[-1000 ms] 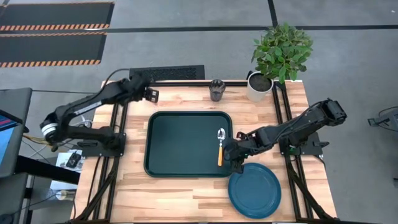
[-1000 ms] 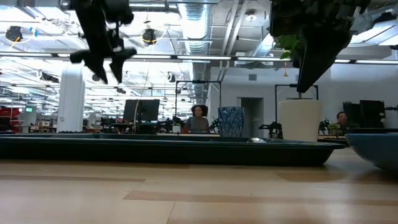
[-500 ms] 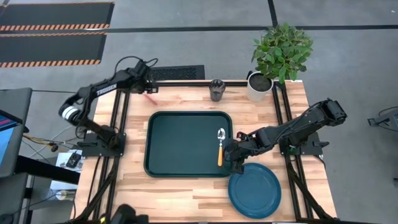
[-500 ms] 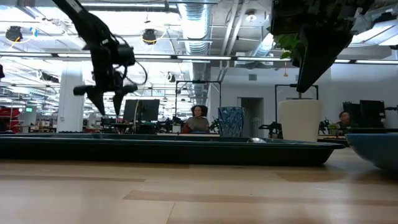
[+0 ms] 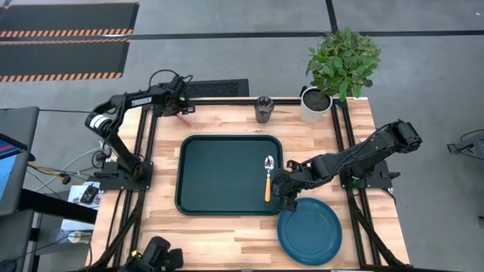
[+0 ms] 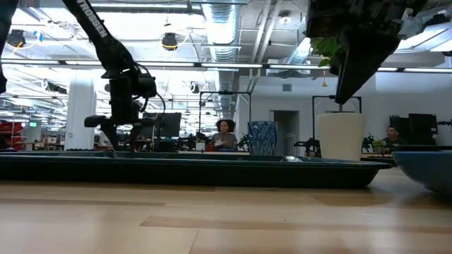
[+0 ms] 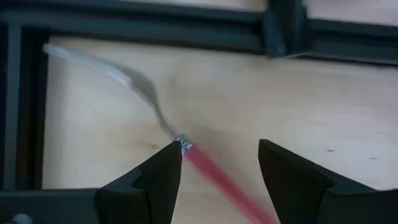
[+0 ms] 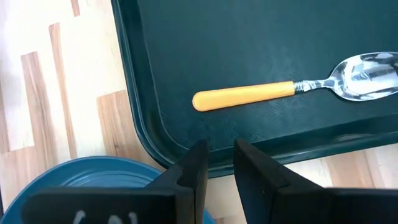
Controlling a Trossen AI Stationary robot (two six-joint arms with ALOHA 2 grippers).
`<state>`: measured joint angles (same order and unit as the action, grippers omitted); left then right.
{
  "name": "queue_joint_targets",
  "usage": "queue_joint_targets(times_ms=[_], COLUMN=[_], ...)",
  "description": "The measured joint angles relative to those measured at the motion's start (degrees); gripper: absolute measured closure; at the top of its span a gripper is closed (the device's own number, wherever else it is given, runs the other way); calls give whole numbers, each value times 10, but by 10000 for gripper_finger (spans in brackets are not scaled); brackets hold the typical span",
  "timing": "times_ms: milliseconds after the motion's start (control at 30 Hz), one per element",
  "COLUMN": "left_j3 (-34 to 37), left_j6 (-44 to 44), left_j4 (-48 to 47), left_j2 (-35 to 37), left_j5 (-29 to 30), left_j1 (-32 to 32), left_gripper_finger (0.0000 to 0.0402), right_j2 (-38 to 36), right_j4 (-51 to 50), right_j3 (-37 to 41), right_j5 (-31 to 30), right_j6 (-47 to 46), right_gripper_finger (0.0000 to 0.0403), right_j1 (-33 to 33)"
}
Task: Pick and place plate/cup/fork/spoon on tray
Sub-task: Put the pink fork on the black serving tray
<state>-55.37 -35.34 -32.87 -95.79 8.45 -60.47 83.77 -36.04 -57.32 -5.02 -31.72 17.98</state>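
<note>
The fork lies slanted, tines by the black bar; next my left gripper drags it by the fork's handle point(image 7: 217, 177) toward the tray before lifting it.
The fork point(image 7: 198, 160) lies flat on the table's far left corner, its red-pink handle also showing in the high view point(image 5: 184, 117). My left gripper point(image 7: 217, 158) is open just above it, one finger on each side of the handle near the metal neck; I cannot tell whether it touches. It also shows in the high view point(image 5: 180, 107) and the low view point(image 6: 116, 134). The spoon point(image 5: 268, 177) lies in the dark green tray point(image 5: 219, 174) by its right edge. My right gripper point(image 8: 219, 149) is empty, open by a narrow gap, between the tray's near right corner and the blue plate point(image 5: 308, 230). The cup point(image 5: 263, 108) stands beyond the tray.
A white pot with a green plant point(image 5: 316, 104) stands at the far right corner. Black frame rails point(image 7: 155, 25) run along the table's edge right beside the fork. Bare wood lies left of the tray and along the near edge.
My left gripper has gone down toward the fork at the table's far left corner, as its arm swung in from the left. My right arm, the spoon, the plate and the cup have kept still.
</note>
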Motion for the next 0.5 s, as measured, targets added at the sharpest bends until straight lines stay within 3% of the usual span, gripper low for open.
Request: queue_joint_targets(times_ms=[300, 500], left_j3=[0, 0], left_j6=[-16, -23], left_j4=[7, 5], left_j2=[0, 0], left_j5=[-4, -3], left_j1=[-6, -2], left_gripper_finger=[278, 284], right_j2=[0, 0], right_j4=[23, 23], right_j3=[0, 0], right_j5=[-1, -13], right_j6=[3, 7], right_gripper_finger=[301, 301], right_j1=[12, 12])
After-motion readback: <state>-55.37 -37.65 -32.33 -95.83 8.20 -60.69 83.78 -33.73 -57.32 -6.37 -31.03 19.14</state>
